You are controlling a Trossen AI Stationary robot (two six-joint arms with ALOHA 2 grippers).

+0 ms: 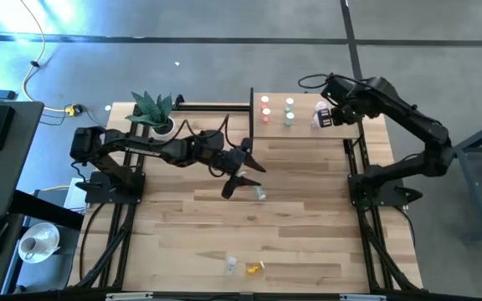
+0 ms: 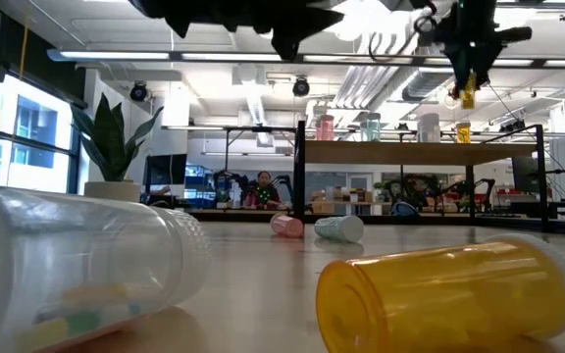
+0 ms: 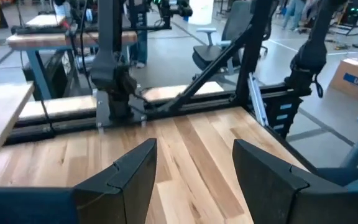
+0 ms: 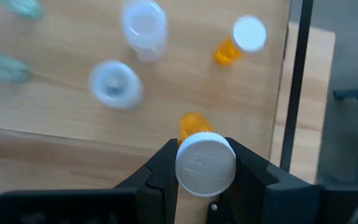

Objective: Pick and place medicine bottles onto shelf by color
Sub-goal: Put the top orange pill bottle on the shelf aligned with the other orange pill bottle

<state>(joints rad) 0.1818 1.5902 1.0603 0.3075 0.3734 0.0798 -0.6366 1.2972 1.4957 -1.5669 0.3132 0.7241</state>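
Observation:
My right gripper is going to let go of the orange bottle on the shelf [image 1: 340,123] [image 4: 207,109] in front of the standing orange bottle.
The shelf [image 1: 304,125] stands at the table's far edge and carries upright red [image 1: 265,110], green [image 1: 289,111] and clear [image 4: 143,25] medicine bottles, plus one orange bottle [image 4: 238,40]. Just above its right part, my right gripper [image 1: 329,117] is shut on another orange bottle [image 4: 205,163]. My left gripper [image 1: 243,174] hovers open over the table's middle, nothing between its fingers [image 3: 135,180]. Below it a pink bottle [image 2: 286,226] and a green one [image 2: 339,228] lie on their sides. A clear bottle [image 2: 67,265] and an orange one [image 2: 449,299] lie near the front edge. My right gripper pinches the orange bottle at its white cap [image 4: 205,165] between the two fingers, one on each side. The fingers come from above, slanting down. The orange body [image 4: 191,124] sticks out beyond the fingertips, and the bottle hangs clear above the shelf.
A potted plant [image 1: 153,113] stands at the far left corner, beside the shelf's black frame [image 1: 216,107]. Bare wood lies between the middle bottles and the two at the front edge.

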